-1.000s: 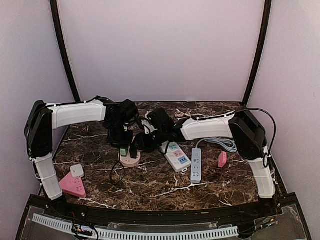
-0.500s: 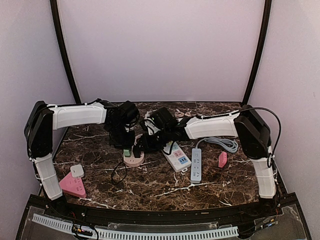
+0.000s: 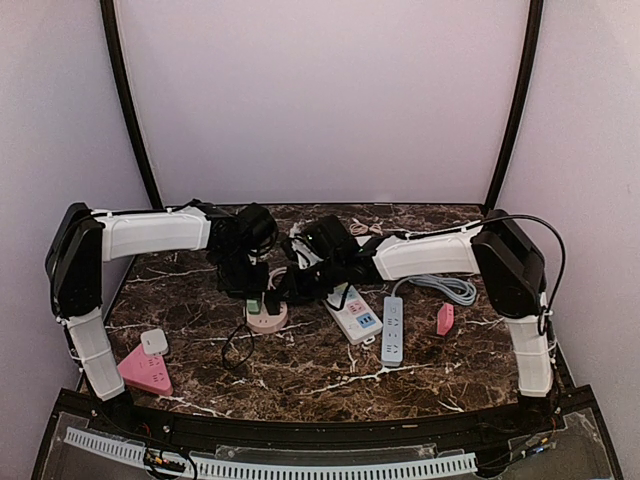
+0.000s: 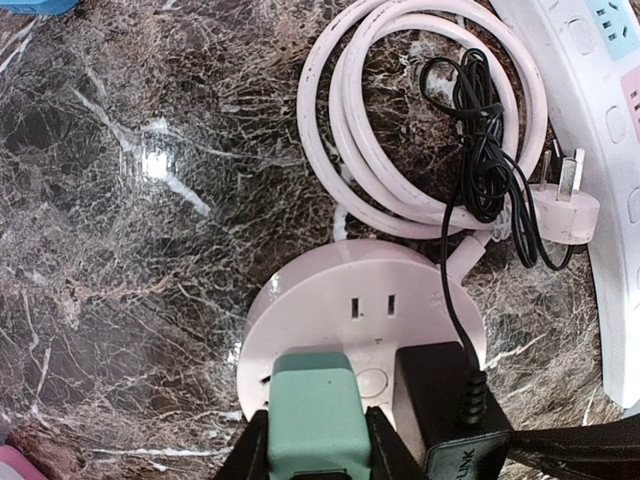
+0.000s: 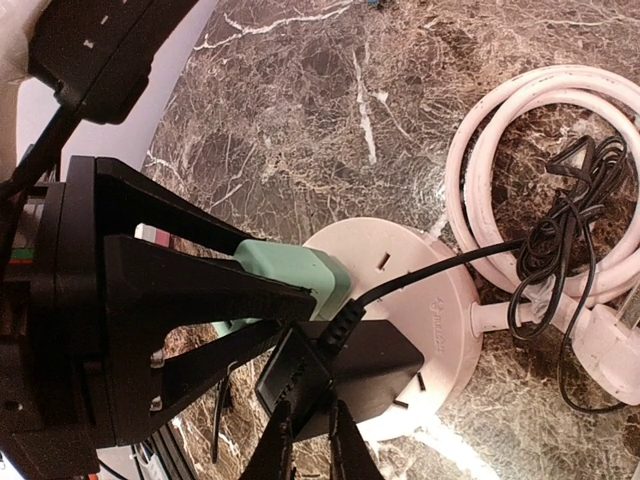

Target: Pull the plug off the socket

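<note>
Next, I let go of the green plug with my left gripper on the bare marble (image 3: pixel 175 260) well beyond the white cube, near the far corner of the tabletop.
A round pink socket (image 3: pixel 266 319) lies left of the table's middle, with a green plug (image 4: pixel 312 410) and a black adapter (image 4: pixel 440 385) plugged into its top. My left gripper (image 4: pixel 314 445) is shut on the green plug, one finger (image 4: pixel 247 455) on each side. My right gripper (image 5: pixel 306 432) is shut on the near edge of the black adapter (image 5: pixel 372 362), right beside the left gripper (image 5: pixel 180 290). The socket's face (image 5: pixel 445 290) shows free slots. In the top view both grippers (image 3: pixel 268 290) crowd over the socket and partly hide the plugs.
A coiled white cable (image 4: pixel 400 120), a black cord (image 4: pixel 480 150) and a loose white plug (image 4: pixel 570 205) lie just beyond the socket. A white power strip (image 3: pixel 356 312), a grey-blue strip (image 3: pixel 392 330), a pink block (image 3: pixel 445 318), a pink triangular socket (image 3: pixel 148 372) and a white cube (image 3: pixel 153 342) lie around.
Both wrists have moved slightly to the right over the round socket. The socket has shifted slightly to the right.
</note>
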